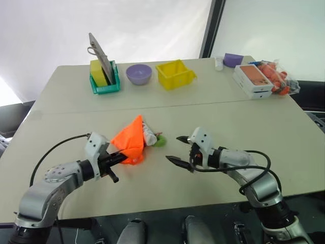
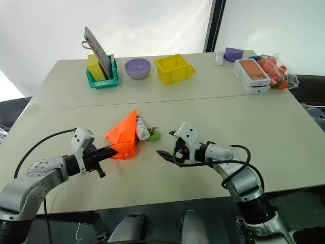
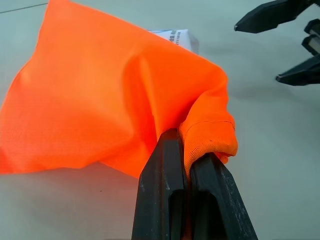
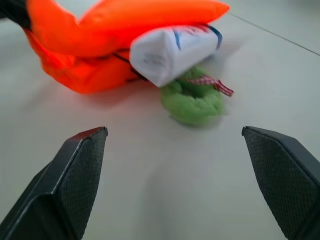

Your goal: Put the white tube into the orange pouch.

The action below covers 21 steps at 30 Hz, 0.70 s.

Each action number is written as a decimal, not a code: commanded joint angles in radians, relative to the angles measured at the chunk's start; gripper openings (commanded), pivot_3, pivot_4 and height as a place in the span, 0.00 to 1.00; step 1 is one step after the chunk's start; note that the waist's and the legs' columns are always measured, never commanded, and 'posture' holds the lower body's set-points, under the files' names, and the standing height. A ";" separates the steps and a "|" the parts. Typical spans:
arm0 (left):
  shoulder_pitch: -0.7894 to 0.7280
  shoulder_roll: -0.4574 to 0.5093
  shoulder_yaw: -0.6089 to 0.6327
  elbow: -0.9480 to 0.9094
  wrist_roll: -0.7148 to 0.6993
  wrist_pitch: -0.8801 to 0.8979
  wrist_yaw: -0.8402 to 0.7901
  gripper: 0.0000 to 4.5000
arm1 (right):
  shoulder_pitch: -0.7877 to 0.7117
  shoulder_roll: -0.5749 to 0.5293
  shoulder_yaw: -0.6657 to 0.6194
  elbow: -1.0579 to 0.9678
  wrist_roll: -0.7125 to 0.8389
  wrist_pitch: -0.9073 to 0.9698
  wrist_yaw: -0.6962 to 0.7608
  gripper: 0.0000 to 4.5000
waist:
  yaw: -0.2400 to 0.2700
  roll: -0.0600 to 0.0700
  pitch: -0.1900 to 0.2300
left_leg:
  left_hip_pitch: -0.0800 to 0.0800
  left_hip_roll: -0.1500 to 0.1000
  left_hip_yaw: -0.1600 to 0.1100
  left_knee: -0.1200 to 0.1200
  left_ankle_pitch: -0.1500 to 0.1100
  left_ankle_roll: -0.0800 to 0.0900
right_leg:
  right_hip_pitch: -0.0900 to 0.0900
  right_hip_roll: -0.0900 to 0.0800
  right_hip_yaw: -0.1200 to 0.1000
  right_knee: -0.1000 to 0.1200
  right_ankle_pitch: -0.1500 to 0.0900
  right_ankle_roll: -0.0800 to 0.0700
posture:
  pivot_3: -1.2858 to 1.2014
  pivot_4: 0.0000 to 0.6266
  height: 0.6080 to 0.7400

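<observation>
The white tube lies alongside, under the orange pouch's edge, so my right gripper should first lift it clear by the tube's flat end (image 2: 144, 135).
The orange pouch (image 1: 131, 140) lies at the middle of the near table, one corner lifted. My left gripper (image 1: 119, 156) is shut on the pouch's folded edge (image 3: 210, 135). The white tube (image 4: 170, 50) lies outside the pouch, against its right side, and its flat white end with blue print points toward the front. A green fuzzy ring (image 4: 192, 100) rests on the table just beside the tube. My right gripper (image 1: 173, 148) stands open a short way right of the tube and touches nothing, its fingers (image 4: 75, 170) wide apart.
Along the far edge stand a green basket (image 1: 104, 84) with a yellow sponge and a board, a purple bowl (image 1: 138, 74), a yellow bin (image 1: 175, 74), a small white bottle (image 1: 219, 63), boxes (image 1: 252, 80) and a bag of orange items (image 1: 277, 76).
</observation>
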 commanded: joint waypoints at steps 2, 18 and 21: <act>0.001 0.007 0.043 0.007 -0.003 -0.037 -0.011 0.00 | -0.047 0.032 0.035 0.061 -0.063 -0.099 -0.017 0.99 | -0.002 0.000 0.000 | 0.000 0.000 0.000 0.000 0.000 0.000 | 0.000 0.000 0.000 0.000 0.000 0.000 | 0.52 0.24 1.00; 0.048 -0.012 0.061 0.000 -0.015 -0.051 0.005 0.00 | -0.171 0.224 0.056 0.395 -0.154 -0.257 -0.077 0.81 | -0.002 0.000 0.000 | 0.001 0.000 0.000 -0.001 0.000 0.000 | 0.000 0.000 0.000 0.001 0.003 -0.004 | 0.52 0.24 1.00; 0.051 -0.016 0.060 -0.004 -0.018 -0.050 0.011 0.00 | -0.170 0.224 0.052 0.400 -0.155 -0.255 -0.073 0.48 | -0.002 0.000 0.000 | 0.001 0.000 0.000 -0.001 0.000 0.000 | 0.000 0.000 0.000 0.001 0.003 -0.004 | 0.52 0.24 1.00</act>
